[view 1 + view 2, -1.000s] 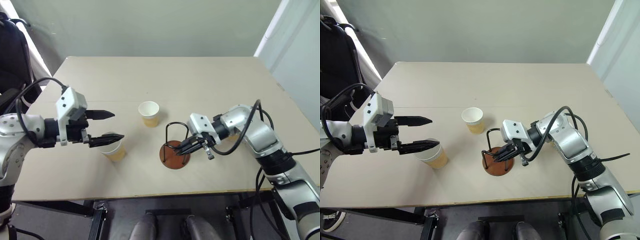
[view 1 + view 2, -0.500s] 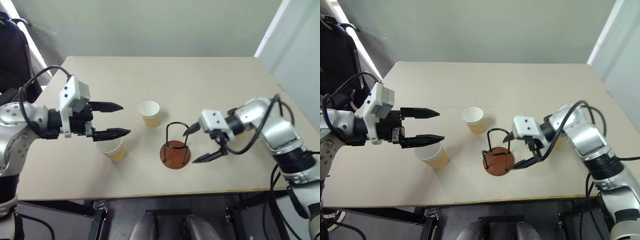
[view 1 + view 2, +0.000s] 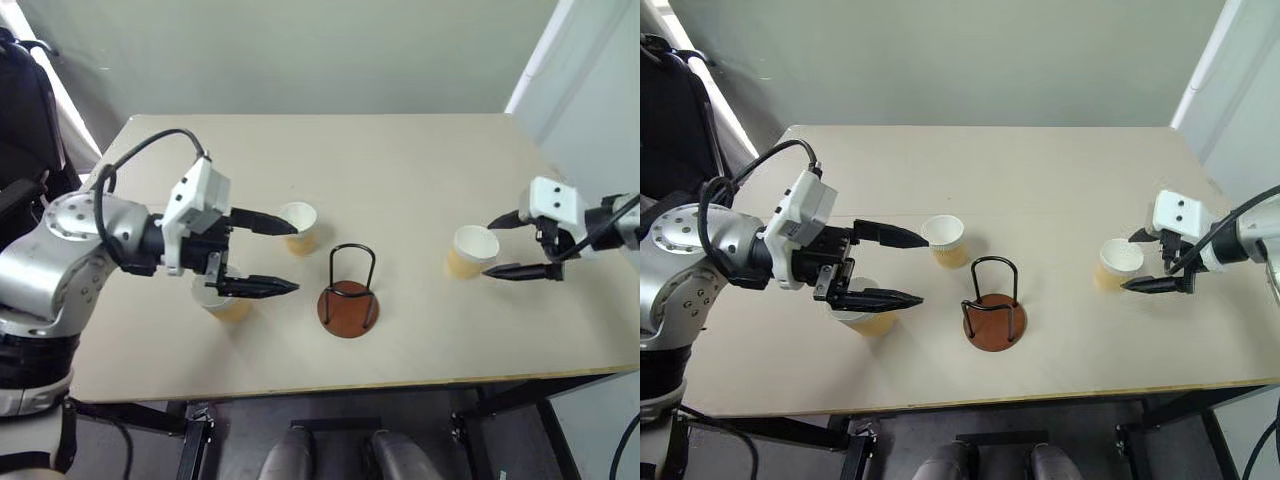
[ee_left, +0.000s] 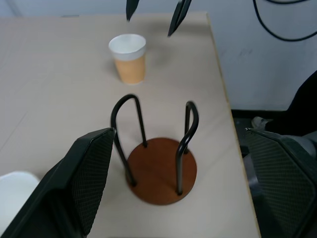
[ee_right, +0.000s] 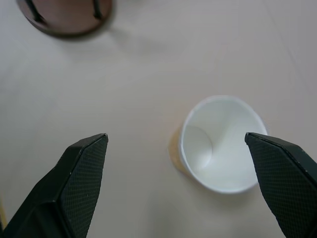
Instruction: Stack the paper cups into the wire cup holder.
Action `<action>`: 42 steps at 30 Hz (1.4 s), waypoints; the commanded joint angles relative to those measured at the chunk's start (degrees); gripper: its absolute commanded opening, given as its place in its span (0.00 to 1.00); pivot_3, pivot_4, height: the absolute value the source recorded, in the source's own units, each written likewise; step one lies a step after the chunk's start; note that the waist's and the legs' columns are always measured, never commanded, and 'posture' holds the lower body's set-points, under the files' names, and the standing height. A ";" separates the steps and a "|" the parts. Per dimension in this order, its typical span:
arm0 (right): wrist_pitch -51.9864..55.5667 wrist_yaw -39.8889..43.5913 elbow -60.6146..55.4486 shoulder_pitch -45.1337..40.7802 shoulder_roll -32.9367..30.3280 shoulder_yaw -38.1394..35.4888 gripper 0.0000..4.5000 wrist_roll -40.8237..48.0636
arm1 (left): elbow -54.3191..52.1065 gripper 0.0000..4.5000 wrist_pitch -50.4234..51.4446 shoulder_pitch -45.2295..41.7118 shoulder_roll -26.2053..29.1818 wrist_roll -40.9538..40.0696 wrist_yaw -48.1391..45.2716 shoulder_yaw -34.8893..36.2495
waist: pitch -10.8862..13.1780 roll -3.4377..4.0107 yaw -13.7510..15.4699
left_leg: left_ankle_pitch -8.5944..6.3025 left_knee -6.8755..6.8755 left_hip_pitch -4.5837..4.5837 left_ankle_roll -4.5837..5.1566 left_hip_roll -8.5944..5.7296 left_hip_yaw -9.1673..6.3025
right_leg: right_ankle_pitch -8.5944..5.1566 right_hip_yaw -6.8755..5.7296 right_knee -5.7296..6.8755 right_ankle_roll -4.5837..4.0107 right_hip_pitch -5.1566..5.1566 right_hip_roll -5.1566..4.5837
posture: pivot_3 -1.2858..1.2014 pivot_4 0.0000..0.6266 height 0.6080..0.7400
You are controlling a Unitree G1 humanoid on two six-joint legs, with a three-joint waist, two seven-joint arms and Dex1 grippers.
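The paper cup is partly under my left gripper, which should next go to the rim's near side [image 3: 209, 307] on that cup and close there.
The wire cup holder [image 3: 347, 309] stands empty at the table's near middle, a reddish-brown disc with black wire loops. One paper cup [image 3: 298, 227] stands upright just behind and left of it. Another paper cup [image 3: 226, 301] sits at the near left, partly under my left gripper [image 3: 292, 258], which hovers open and points toward the holder. The third paper cup [image 3: 469, 250] stands upright on the right. My right gripper [image 3: 489, 250] is open just beside it, its fingertips either side of the cup's right edge; the right wrist view shows this cup [image 5: 220, 144] ahead between the open fingers [image 5: 84, 178].
The beige table [image 3: 400, 170] has bare room at the back and between the holder and the right cup. Its right edge lies close behind my right gripper. A dark chair [image 3: 25, 110] stands off the table's left side.
My right gripper opened, left the holder and swung far right to the right cup. My left gripper moved right, toward the holder, over the near-left cup.
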 commanded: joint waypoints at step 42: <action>8.44 9.30 -6.75 -21.02 10.37 -6.80 0.01 17.06 | -5.47 1.00 -0.20 11.02 8.84 -1.17 4.83 12.63 | 0.05 0.08 0.10 | 0.00 -0.25 0.17 -0.02 0.02 0.01 | -0.17 0.02 -0.11 -0.30 0.09 0.03 | 0.52 0.24 1.00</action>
